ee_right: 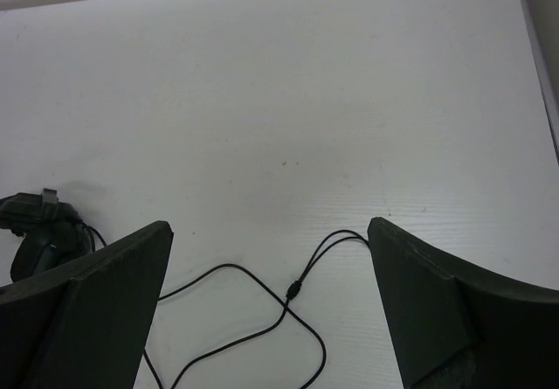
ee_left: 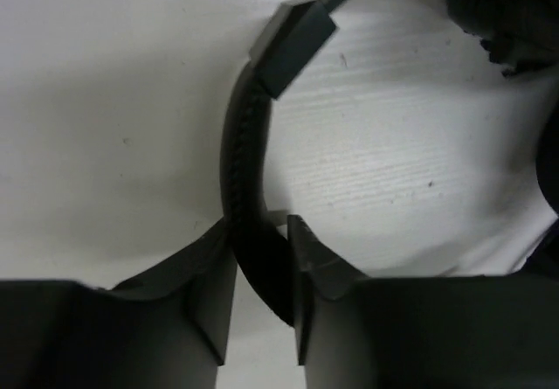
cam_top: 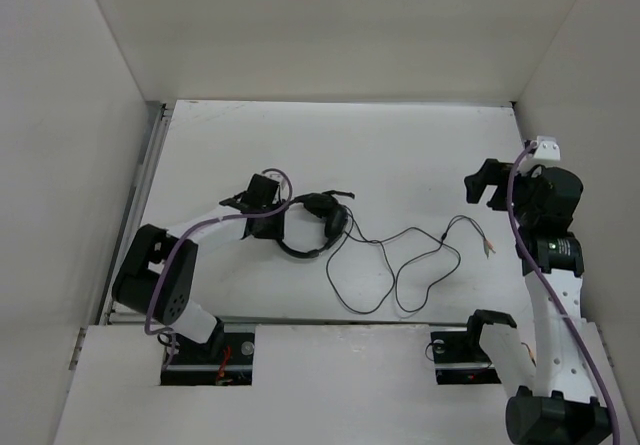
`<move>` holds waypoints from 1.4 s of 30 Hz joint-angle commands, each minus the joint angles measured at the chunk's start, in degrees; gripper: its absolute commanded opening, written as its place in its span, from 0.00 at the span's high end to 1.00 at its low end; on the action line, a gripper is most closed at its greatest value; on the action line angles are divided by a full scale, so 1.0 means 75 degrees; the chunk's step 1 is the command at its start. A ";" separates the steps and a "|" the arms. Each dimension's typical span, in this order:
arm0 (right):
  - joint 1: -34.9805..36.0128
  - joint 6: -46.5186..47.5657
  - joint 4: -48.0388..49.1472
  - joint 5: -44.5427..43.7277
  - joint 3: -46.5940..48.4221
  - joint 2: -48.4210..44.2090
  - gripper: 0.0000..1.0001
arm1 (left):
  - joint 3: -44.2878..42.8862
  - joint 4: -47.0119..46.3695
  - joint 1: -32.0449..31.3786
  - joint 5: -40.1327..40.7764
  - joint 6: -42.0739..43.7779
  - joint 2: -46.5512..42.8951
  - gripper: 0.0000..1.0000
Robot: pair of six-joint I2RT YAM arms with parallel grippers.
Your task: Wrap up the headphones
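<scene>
The headband runs at a slant through the left gripper's fingers, so that gripper should open, line up and grasp the headband nearer its middle (ee_left: 270, 277) before picking up the headphones.
The black headphones (cam_top: 315, 227) lie left of the table's middle. Their thin cable (cam_top: 400, 265) runs right in loose loops and ends in small plugs (cam_top: 488, 245). My left gripper (cam_top: 268, 213) is at the headset's left side. In the left wrist view it (ee_left: 258, 225) is close around the curved headband (ee_left: 238, 144), which passes between the fingers; an earcup (ee_left: 507, 13) shows at top right. My right gripper (cam_top: 485, 185) hangs open and empty above the table, right of the cable. In the right wrist view it (ee_right: 269, 225) stands wide over the cable's splitter (ee_right: 295, 290); the headset (ee_right: 35, 223) shows at the far left.
White walls close in the table (cam_top: 400, 145) on the left, back and right. Purple robot cables (cam_top: 200, 230) run along both arms. The arm bases sit at the near edge (cam_top: 330, 335).
</scene>
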State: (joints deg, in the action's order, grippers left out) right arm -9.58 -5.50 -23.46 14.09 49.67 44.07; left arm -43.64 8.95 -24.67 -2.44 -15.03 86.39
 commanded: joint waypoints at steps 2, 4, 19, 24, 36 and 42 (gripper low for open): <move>-0.0123 -0.0205 0.0492 0.0126 0.0092 -0.0204 0.00 | -0.0754 0.0224 0.0282 0.0827 0.0128 0.0375 0.82; -0.0134 -0.0216 0.0538 0.0126 0.0011 -0.0251 0.00 | -0.1152 0.0306 0.0551 0.1109 0.0362 0.0609 0.83; -0.0088 -0.0357 0.0972 0.0173 -0.0154 -0.0240 0.00 | -0.2128 0.0529 0.0717 0.1310 0.0937 0.1243 0.57; -0.0088 -0.0392 0.0996 0.0173 -0.0096 -0.0182 0.00 | -0.1753 0.0564 0.0623 0.1099 0.0855 0.1161 0.57; -0.0052 -0.0368 0.0890 0.0242 0.0069 -0.0111 0.00 | -0.1119 0.0108 0.0693 0.0759 0.1230 0.1278 0.73; -0.0052 -0.0392 0.0879 0.0301 0.0069 -0.0123 0.00 | -0.1189 -0.0197 0.0670 0.0747 0.1406 0.1629 0.78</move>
State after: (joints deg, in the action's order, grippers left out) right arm -10.09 -7.77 -18.98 15.44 47.94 43.53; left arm -53.23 8.10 -19.77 3.88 -5.98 96.25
